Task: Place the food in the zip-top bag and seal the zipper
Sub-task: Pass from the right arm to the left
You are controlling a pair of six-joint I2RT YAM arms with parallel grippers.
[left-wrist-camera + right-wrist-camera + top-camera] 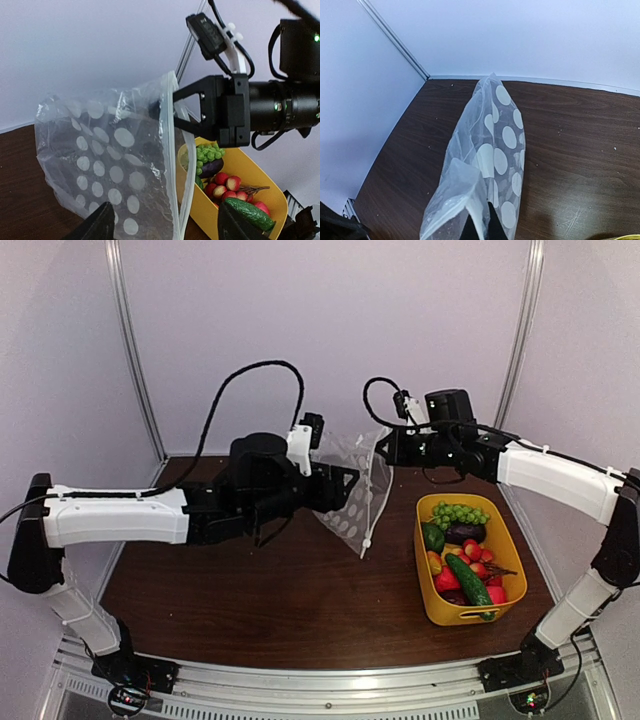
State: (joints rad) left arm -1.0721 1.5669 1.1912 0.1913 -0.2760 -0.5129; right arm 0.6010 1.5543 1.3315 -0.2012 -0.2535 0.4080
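Note:
My left gripper should close on the clear zip-top bag's nearer zipper strip (368, 496) (176, 224), around the middle of the strip, below the spot where my right gripper pinches the top corner.
The clear zip-top bag (352, 495) with white dots hangs upright over the table. My right gripper (383, 447) is shut on its top corner, and its fingers pinch the bag edge in the right wrist view (481, 230). The white zipper (173, 177) runs down the bag's side, its two strips parted lower down. My left gripper (170, 225) is open, with the bag (105, 165) hanging in front of it between its spread fingers. The food lies in the yellow tub (420, 560): green grapes (460, 512), eggplant (465, 532), cucumber (468, 580) and red pieces (472, 552).
The yellow tub (200, 210) stands at the right of the brown table, just right of the hanging bag. White walls and metal posts close the back and the sides. Both arms meet over the table's far middle.

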